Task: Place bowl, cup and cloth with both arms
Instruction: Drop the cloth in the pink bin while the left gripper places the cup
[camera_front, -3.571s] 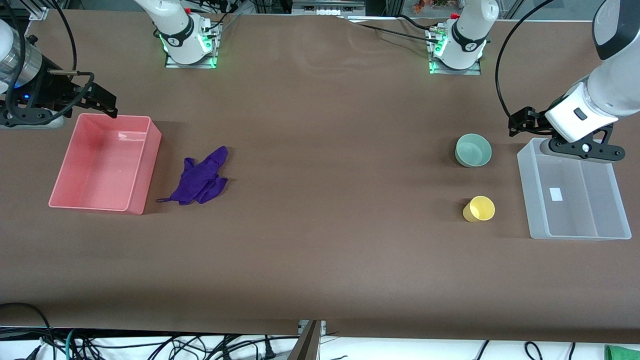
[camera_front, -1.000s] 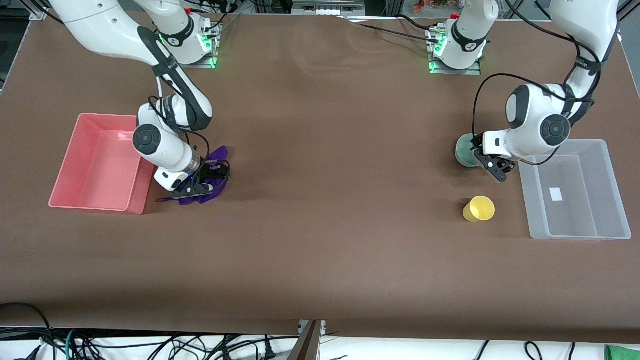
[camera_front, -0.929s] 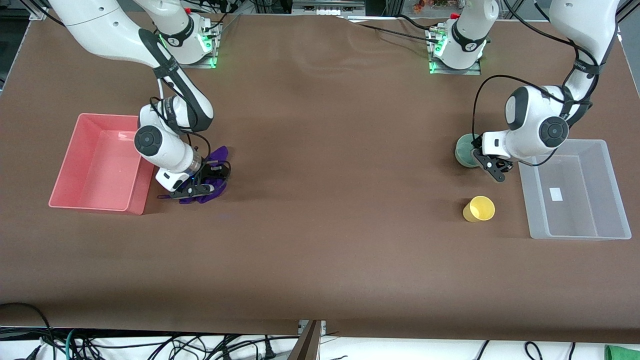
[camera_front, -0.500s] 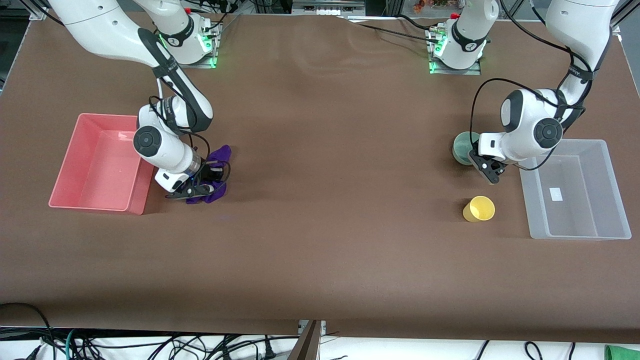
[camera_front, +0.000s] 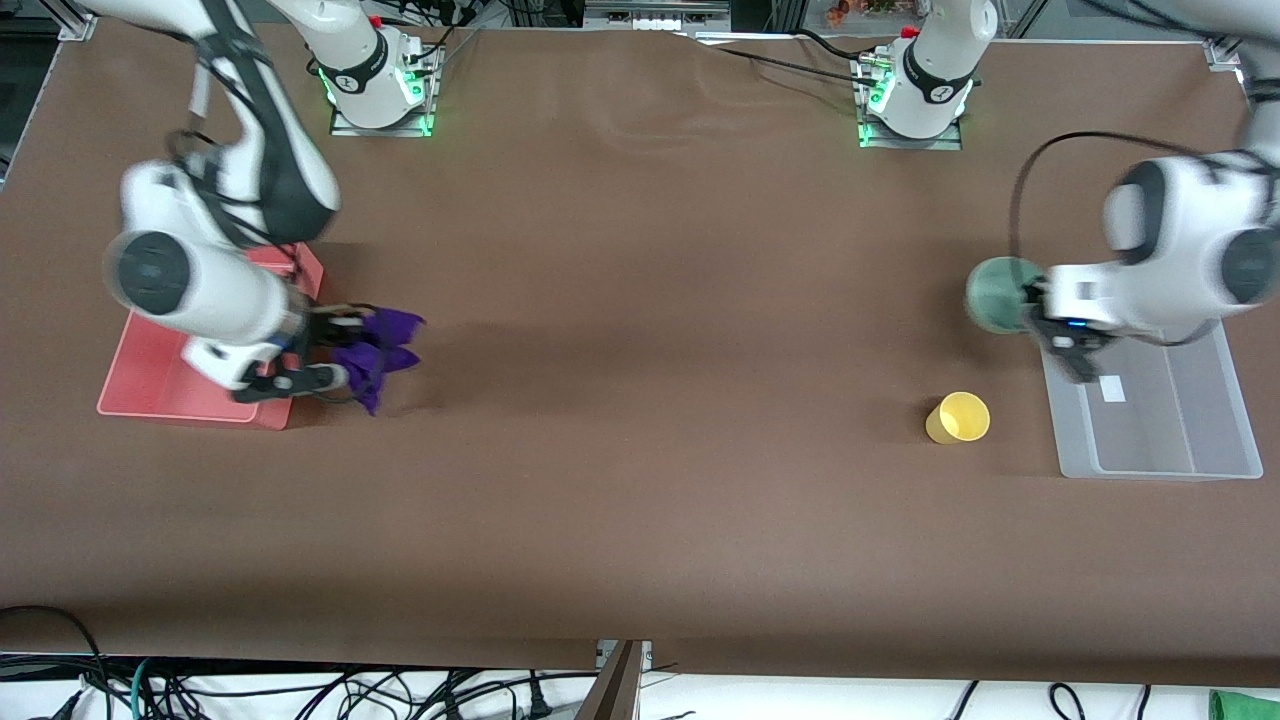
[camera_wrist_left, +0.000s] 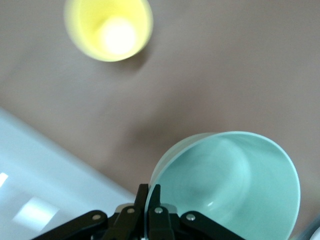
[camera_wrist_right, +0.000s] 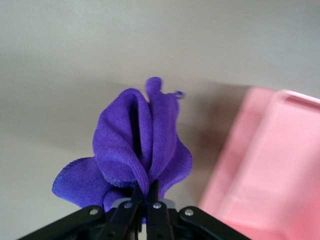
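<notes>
My left gripper has the pale teal bowl to place. Next, I set it down inside the clear bin (camera_front: 1124, 370), toward the bin's yellow cup side.
My left gripper (camera_front: 1040, 310) is shut on the rim of the pale teal bowl (camera_front: 995, 293) and holds it in the air beside the clear bin (camera_front: 1150, 465). In the left wrist view the bowl (camera_wrist_left: 230, 185) hangs from my left gripper (camera_wrist_left: 149, 192). The yellow cup (camera_front: 958, 417) stands on the table; it also shows in the left wrist view (camera_wrist_left: 107, 27). My right gripper (camera_front: 335, 355) is shut on the purple cloth (camera_front: 385, 340) and holds it up next to the pink bin (camera_front: 150, 405). In the right wrist view the cloth (camera_wrist_right: 135, 150) bunches from my right gripper (camera_wrist_right: 146, 192).
The pink bin stands at the right arm's end of the table, and shows in the right wrist view (camera_wrist_right: 270, 175). The clear bin stands at the left arm's end, and shows in the left wrist view (camera_wrist_left: 45, 190). The arm bases (camera_front: 375, 85) stand along the table's back edge.
Both grippers have risen with their loads. The cloth has left the table and moved toward the pink bin. The bowl has left the table and moved toward the clear bin.
</notes>
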